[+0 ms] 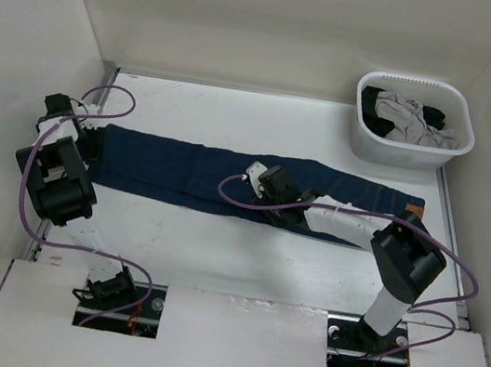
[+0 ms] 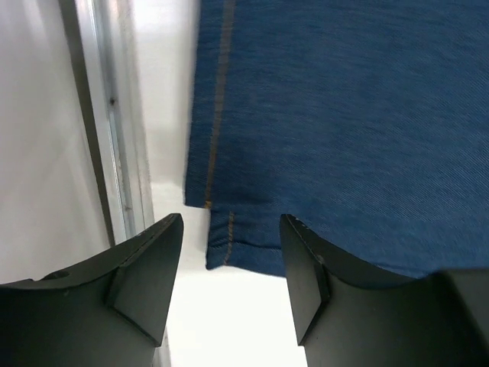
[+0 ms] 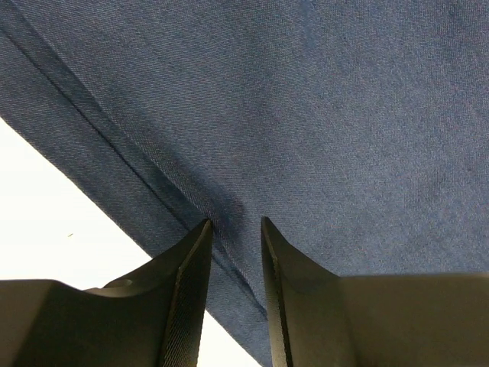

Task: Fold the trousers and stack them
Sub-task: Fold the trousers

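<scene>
My left gripper should take the hem corner [image 2: 202, 202] and pull it closer to straighten the legs first, because the trousers' near edge slants back toward the hems.
The trousers [image 1: 200, 176] are dark navy jeans laid flat across the table, leg hems at the left and the waistband with its tan patch [image 1: 412, 209] at the right. My left gripper [image 1: 92, 141] is open just above the hem corner [image 2: 229, 245], which lies between its fingertips [image 2: 164, 237] without touching them. My right gripper [image 1: 263, 183] is at the jeans' near edge, about mid-length. Its fingers [image 3: 200, 245] are only narrowly apart, with their tips pressed on the denim [image 3: 306, 115] and a seam crease running between them. No cloth is lifted.
A white basket [image 1: 412, 127] holding grey and black garments stands at the back right. White walls enclose the table. A metal rail [image 2: 114, 115] at the left wall runs close beside the hems. Bare tabletop [image 1: 242, 258] lies between the jeans and the arm bases.
</scene>
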You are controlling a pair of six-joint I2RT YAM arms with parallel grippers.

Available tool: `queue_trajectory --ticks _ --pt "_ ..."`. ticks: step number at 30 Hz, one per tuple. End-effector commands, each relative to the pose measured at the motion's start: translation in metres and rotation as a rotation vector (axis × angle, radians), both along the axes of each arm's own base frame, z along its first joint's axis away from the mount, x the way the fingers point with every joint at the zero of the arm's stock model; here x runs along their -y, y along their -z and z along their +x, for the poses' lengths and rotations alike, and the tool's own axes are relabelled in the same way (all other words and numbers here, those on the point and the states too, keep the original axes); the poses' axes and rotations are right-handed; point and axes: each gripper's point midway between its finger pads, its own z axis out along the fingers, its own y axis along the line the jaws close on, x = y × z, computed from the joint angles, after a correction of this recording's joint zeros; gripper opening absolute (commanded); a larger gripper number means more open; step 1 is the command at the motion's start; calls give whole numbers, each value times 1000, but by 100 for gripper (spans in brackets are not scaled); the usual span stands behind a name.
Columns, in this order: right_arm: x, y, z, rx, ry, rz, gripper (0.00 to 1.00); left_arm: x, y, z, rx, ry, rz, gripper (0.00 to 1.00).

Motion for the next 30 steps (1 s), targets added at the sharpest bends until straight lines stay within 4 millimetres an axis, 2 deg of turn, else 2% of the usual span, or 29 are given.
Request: queue_trajectory --ticks 1,6,10,12,19,20,23,25,30 --pt "-14 -15 17 75 -2 26 35 -9 -10 9 39 -111 -48 51" --pt "-14 -15 20 83 -3 13 34 -21 -2 5 26 -132 -34 51" --pt "-15 -14 21 81 -2 13 34 -20 4 10 16 -120 -49 48" --pt "-15 -15 21 82 0 13 34 -21 4 13 18 -119 -50 44" --pt "-13 -14 23 92 10 1 34 -29 -2 25 36 -102 -39 45" --pt "-13 -14 24 92 9 0 34 -30 -2 25 38 -92 -32 42" --pt "-13 -14 25 96 14 -5 33 -30 -1 25 33 -72 -20 22" --pt "-14 -13 26 94 13 -8 33 -28 -2 26 37 -63 -19 13" --pt "-13 -10 22 80 -3 -13 35 -28 -16 29 71 -49 10 0"
